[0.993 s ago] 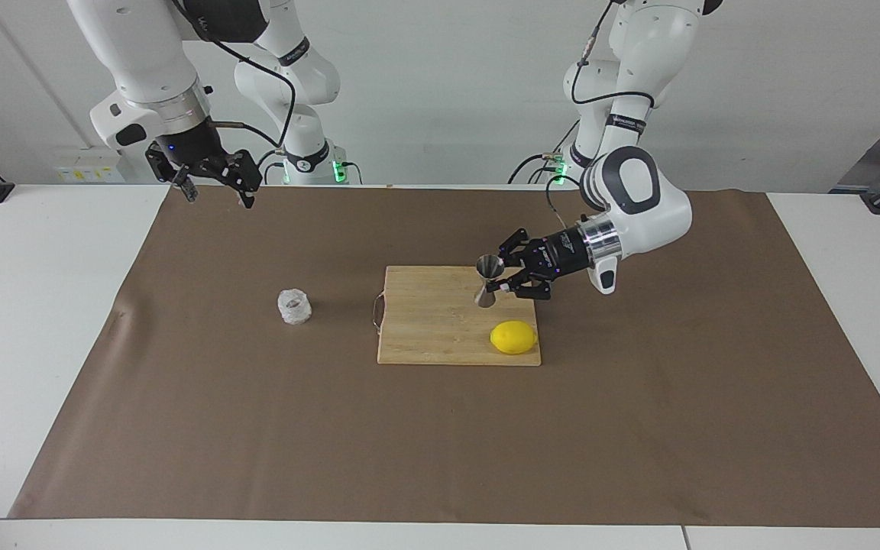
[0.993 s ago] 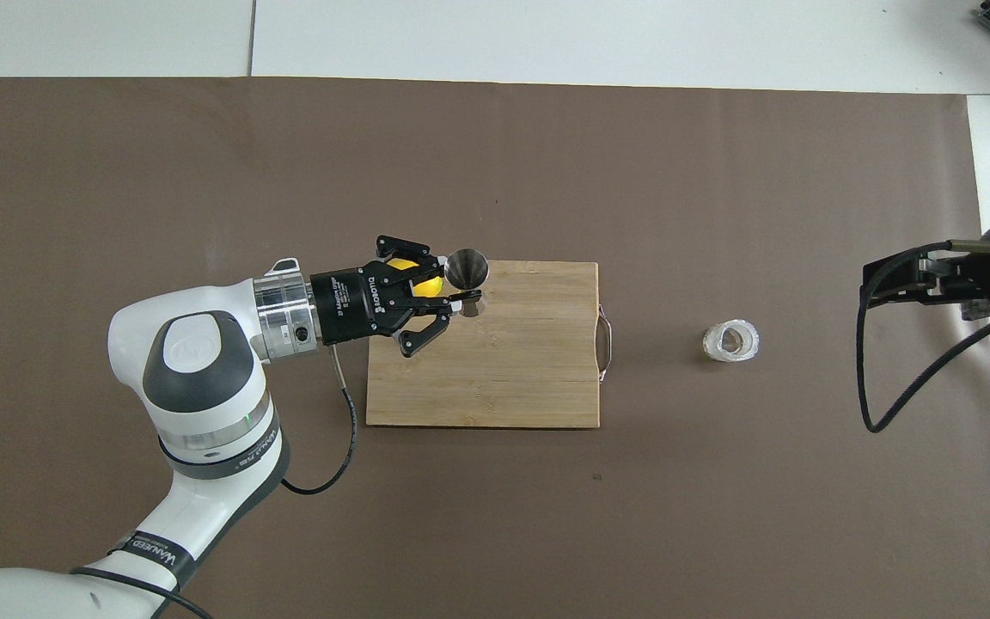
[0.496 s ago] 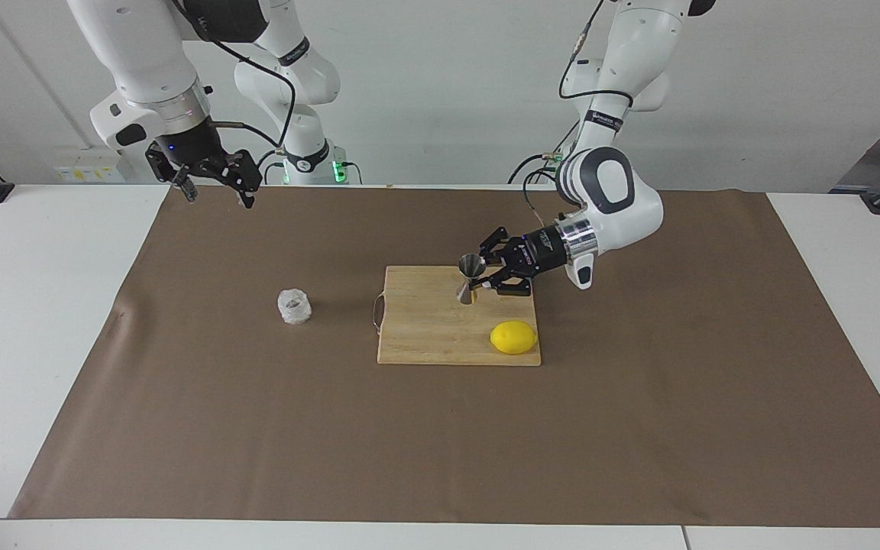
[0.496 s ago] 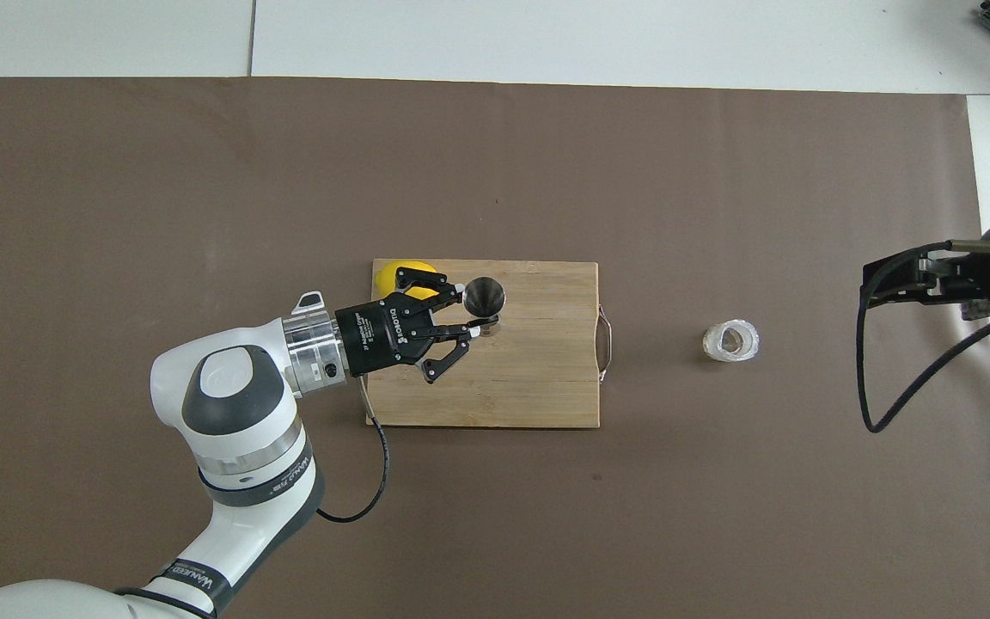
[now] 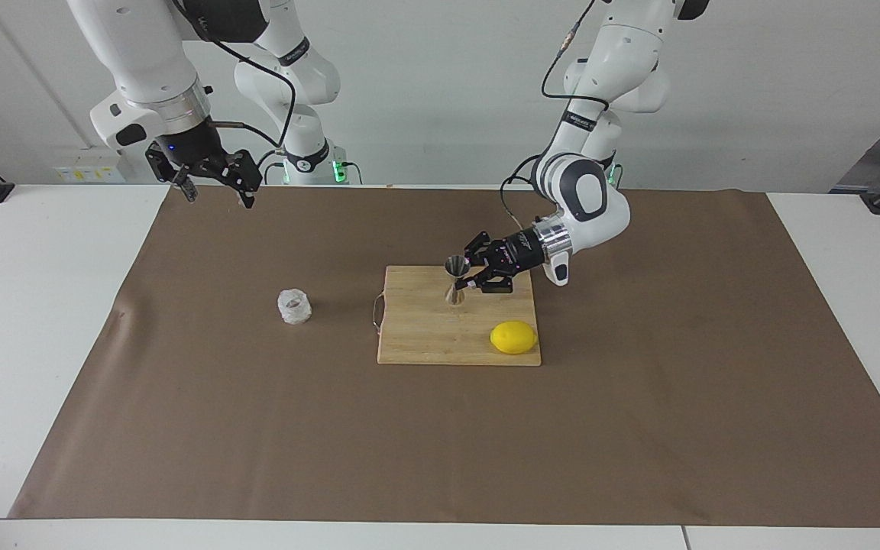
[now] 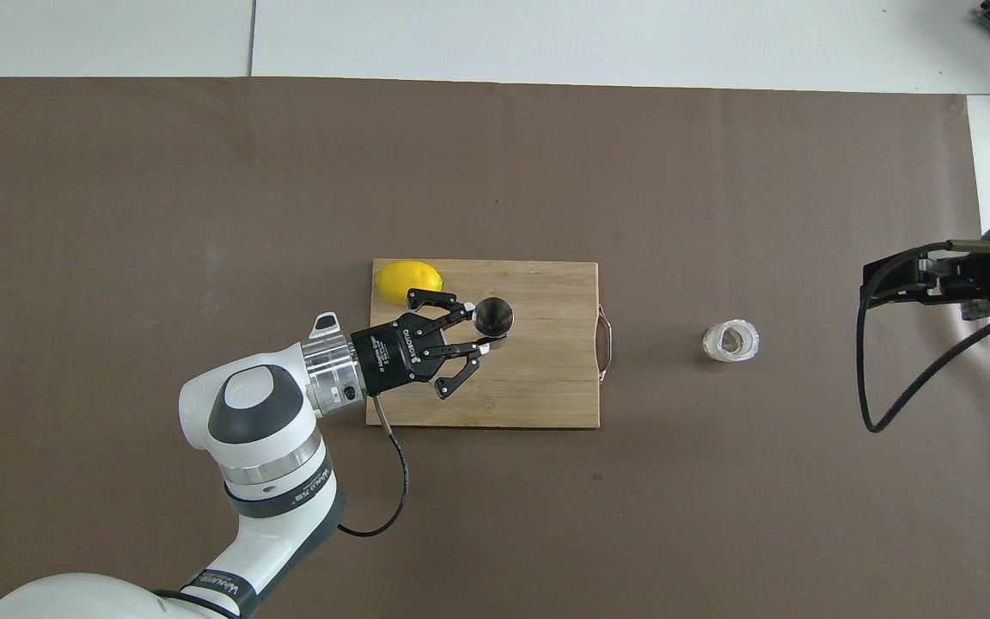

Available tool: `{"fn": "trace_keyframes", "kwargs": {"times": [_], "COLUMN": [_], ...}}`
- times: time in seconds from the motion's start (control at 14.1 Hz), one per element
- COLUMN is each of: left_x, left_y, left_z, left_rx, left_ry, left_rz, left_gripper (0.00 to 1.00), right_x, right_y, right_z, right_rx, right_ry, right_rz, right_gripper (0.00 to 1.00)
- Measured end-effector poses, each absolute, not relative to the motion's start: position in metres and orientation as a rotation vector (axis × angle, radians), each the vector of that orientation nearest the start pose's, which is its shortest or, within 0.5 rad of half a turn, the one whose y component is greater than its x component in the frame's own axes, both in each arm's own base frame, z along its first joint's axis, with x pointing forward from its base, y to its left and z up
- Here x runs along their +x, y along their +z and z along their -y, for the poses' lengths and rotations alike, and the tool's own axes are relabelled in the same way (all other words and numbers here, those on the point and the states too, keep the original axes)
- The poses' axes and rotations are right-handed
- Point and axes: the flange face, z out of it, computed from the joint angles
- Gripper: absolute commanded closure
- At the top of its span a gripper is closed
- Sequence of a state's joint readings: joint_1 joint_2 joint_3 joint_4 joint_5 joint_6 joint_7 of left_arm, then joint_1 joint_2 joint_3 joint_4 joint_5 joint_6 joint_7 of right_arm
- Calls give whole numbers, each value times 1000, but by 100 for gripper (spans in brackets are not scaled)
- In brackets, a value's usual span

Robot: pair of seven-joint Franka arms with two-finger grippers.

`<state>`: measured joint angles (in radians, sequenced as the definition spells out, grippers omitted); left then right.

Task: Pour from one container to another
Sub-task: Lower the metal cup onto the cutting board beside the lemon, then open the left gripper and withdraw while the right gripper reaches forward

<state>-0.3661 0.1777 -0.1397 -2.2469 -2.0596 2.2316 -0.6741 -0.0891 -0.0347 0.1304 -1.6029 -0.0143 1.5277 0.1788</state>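
Note:
I will stand the steel hourglass jigger near the middle of the wooden cutting board [image 6: 498,340] with my left gripper.
The steel hourglass jigger [image 5: 454,281] stands upright in my left gripper [image 5: 470,281], which is shut on its narrow waist, low over the wooden cutting board [image 5: 425,340]. From overhead the jigger's open mouth [image 6: 492,315] shows beside the left gripper [image 6: 479,330]. The faceted clear glass cup [image 5: 294,306] stands alone on the brown mat, toward the right arm's end; it also shows in the overhead view [image 6: 730,340]. My right gripper [image 5: 218,197] waits open and empty, raised over the mat's edge at its own end, apart from the cup; it also shows overhead [image 6: 882,285].
A yellow lemon [image 5: 514,337] lies on the board's corner toward the left arm's end, farther from the robots than the jigger; it also shows in the overhead view [image 6: 409,281]. The board [image 6: 538,387] has a metal handle [image 6: 605,343] facing the glass cup. Brown mat [image 5: 440,443] covers the table.
My left gripper has carried the jigger across the board toward the glass cup's end, uncovering the lemon in the overhead view. The right arm and the cup have not moved.

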Motion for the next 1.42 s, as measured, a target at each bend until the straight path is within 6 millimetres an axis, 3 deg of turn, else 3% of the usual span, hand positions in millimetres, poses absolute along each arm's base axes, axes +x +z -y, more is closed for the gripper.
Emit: {"fn": "trace_keyframes", "kwargs": {"times": [0.57, 1.13, 1.21, 1.42], "left_x": [458, 453, 453, 452], "left_y": [274, 258, 257, 256], "left_z": [302, 301, 300, 300], "left_rx": [1076, 1077, 1080, 1082], "left_ry": [-943, -938, -935, -932], "left_rz": [-1539, -1559, -1558, -1556], "left_gripper": [100, 95, 90, 44], "right_x": [539, 539, 539, 539], "right_y": [625, 625, 625, 625], "right_z": [-22, -22, -22, -22], "right_rx": [-3157, -3157, -3157, -3157], "right_ry": [61, 61, 61, 61], "right_rz": [-219, -219, -219, -219], "right_gripper": [0, 0, 0, 0]}}
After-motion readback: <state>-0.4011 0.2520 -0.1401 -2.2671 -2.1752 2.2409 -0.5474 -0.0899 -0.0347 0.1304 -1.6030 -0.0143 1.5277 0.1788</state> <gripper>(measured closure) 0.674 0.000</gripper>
